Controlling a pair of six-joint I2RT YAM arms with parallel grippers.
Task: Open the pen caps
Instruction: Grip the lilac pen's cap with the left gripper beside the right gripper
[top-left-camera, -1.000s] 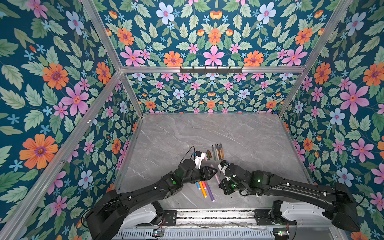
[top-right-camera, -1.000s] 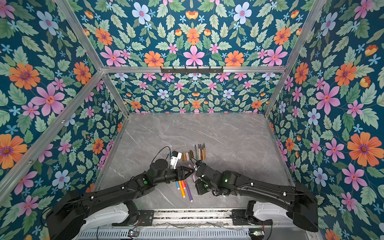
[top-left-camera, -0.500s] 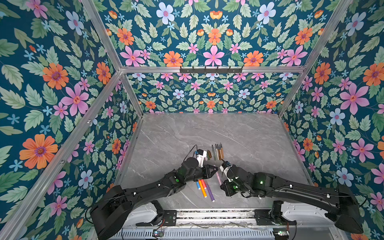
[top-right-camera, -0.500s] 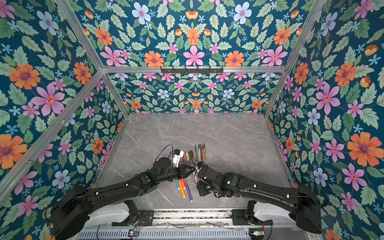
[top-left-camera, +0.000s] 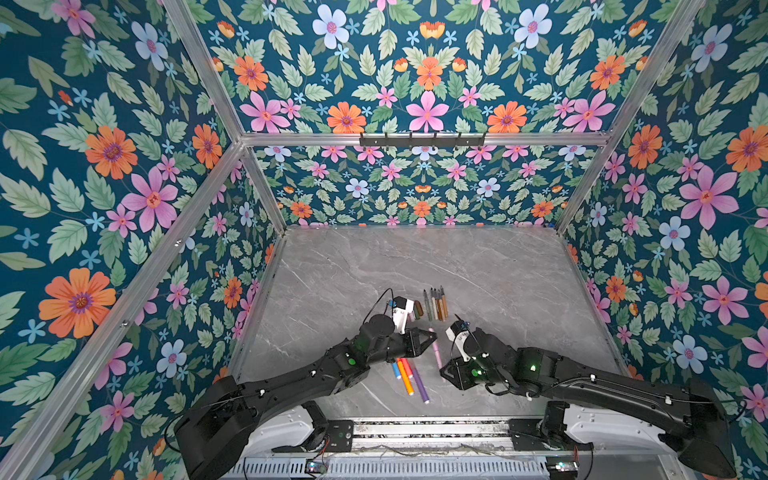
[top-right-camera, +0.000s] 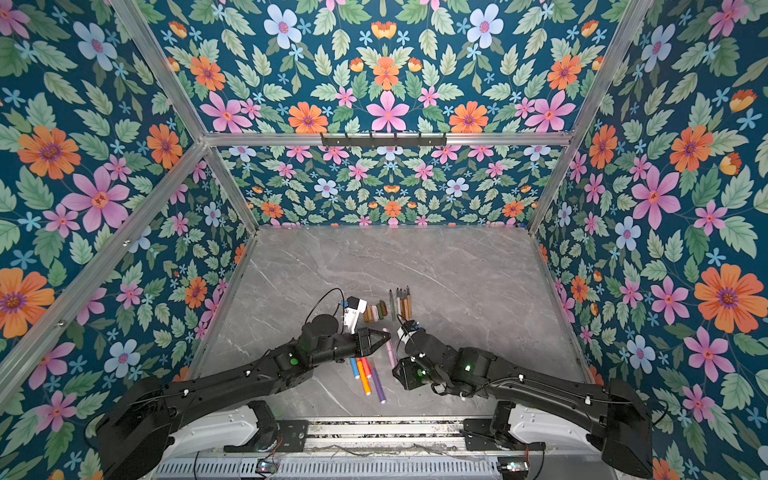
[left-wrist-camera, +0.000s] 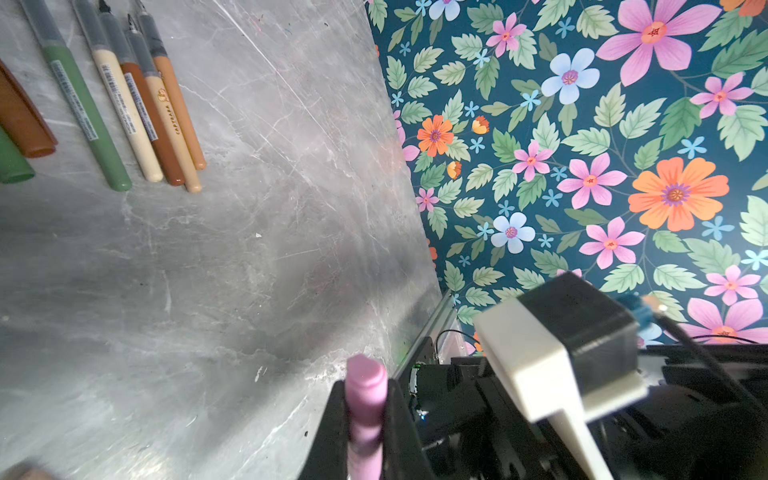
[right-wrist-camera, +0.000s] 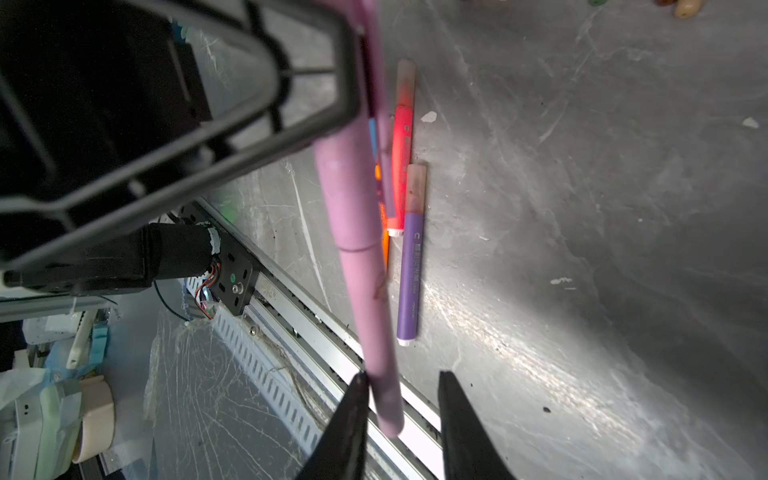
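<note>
The pink pen's loose end is leaning on one finger of my right gripper, so that gripper should move in and grip the pen's body nearer the cap (right-wrist-camera: 369, 308).
A pink pen (top-left-camera: 435, 349) (top-right-camera: 390, 347) hangs just above the table between the two arms, its pink cap (left-wrist-camera: 365, 382) on. My left gripper (left-wrist-camera: 366, 386) (top-left-camera: 428, 338) is shut on the cap end, and the cap's tip sticks out past the jaws. My right gripper (right-wrist-camera: 403, 376) (top-left-camera: 441, 367) is open around the pen's other end (right-wrist-camera: 384, 399), which leans on one finger. Loose pen caps (top-left-camera: 417, 309) (top-right-camera: 376, 309) lie in a short row behind the left wrist. A brown cap (left-wrist-camera: 20, 120) and a green cap (left-wrist-camera: 12, 162) show in the left wrist view.
Several uncapped thin pens (top-left-camera: 435, 303) (top-right-camera: 401, 303) (left-wrist-camera: 124, 104) lie side by side beyond the caps. Capped blue, orange, red and purple markers (top-left-camera: 409, 374) (top-right-camera: 368, 374) (right-wrist-camera: 409, 249) lie below the grippers, near the table's front rail (right-wrist-camera: 291, 291). Flowered walls stand on three sides.
The left gripper has shut on the pink pen's cap end. The right gripper's jaws have parted and no longer clamp the pen's other end.
</note>
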